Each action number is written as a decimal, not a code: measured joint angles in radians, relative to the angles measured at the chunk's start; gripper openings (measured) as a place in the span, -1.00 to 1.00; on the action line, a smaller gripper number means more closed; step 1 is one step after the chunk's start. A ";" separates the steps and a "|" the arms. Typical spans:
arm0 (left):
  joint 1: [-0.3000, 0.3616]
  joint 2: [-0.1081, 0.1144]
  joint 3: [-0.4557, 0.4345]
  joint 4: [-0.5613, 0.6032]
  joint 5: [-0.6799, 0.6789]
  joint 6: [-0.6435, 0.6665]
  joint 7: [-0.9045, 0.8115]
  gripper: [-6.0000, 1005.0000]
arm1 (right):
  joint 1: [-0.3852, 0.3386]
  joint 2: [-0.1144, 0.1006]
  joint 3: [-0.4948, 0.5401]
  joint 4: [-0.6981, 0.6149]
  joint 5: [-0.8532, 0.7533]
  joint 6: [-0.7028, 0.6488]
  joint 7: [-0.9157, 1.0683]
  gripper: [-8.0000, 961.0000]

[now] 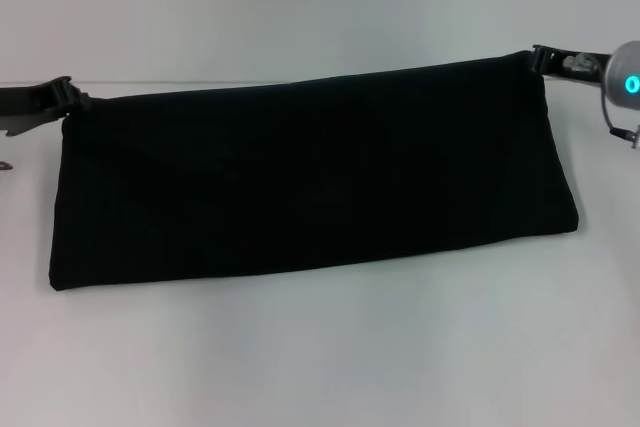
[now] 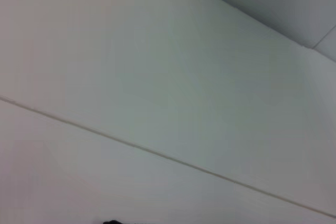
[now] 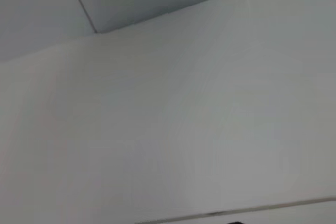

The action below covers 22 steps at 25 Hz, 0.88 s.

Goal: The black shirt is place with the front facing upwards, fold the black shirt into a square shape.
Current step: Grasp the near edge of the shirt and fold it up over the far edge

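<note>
My left gripper releases the black shirt's corner, now held taut at the upper edge, on the white table [image 1: 87,130] next, just short of the white wall.
In the head view the black shirt [image 1: 310,177] is a long, plain black band stretched across the white table [image 1: 320,357], with no lettering showing. Its upper edge runs taut between my two grippers. My left gripper [image 1: 66,97] is shut on the upper left corner. At the upper right corner my right gripper [image 1: 542,60] is also shut on the cloth. The lower edge rests on the table nearer to me. Both wrist views show only pale surfaces, with a sliver of black at the frame's edge.
The right arm's silver cylinder with a cyan light [image 1: 625,82] sticks in from the right edge. A white wall rises behind the table. Bare white tabletop lies in front of the shirt.
</note>
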<state>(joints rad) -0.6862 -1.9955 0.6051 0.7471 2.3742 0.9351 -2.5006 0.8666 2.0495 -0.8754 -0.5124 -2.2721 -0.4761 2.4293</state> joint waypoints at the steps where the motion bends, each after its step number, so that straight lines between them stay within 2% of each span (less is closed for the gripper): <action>1: -0.002 -0.002 0.009 -0.001 0.003 -0.011 -0.005 -0.93 | 0.009 0.000 -0.013 0.017 0.000 0.027 -0.001 -0.70; 5: -0.010 -0.004 0.037 -0.014 0.012 -0.038 -0.024 -0.93 | 0.024 0.000 -0.039 0.034 -0.001 0.056 -0.001 -0.69; 15: -0.031 -0.007 0.043 -0.025 0.013 -0.083 -0.011 -0.93 | 0.026 -0.005 -0.037 0.032 -0.001 0.064 0.002 -0.66; 18: -0.046 -0.006 0.051 -0.041 0.013 -0.096 -0.004 -0.93 | 0.026 -0.014 -0.036 0.039 -0.002 0.064 0.007 -0.65; 22: -0.064 -0.004 0.050 -0.074 0.015 -0.137 -0.007 -0.82 | 0.021 -0.032 -0.039 0.053 -0.003 0.097 0.003 -0.64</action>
<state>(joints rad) -0.7503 -1.9999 0.6551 0.6730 2.3895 0.7978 -2.5077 0.8876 2.0171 -0.9141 -0.4595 -2.2750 -0.3794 2.4322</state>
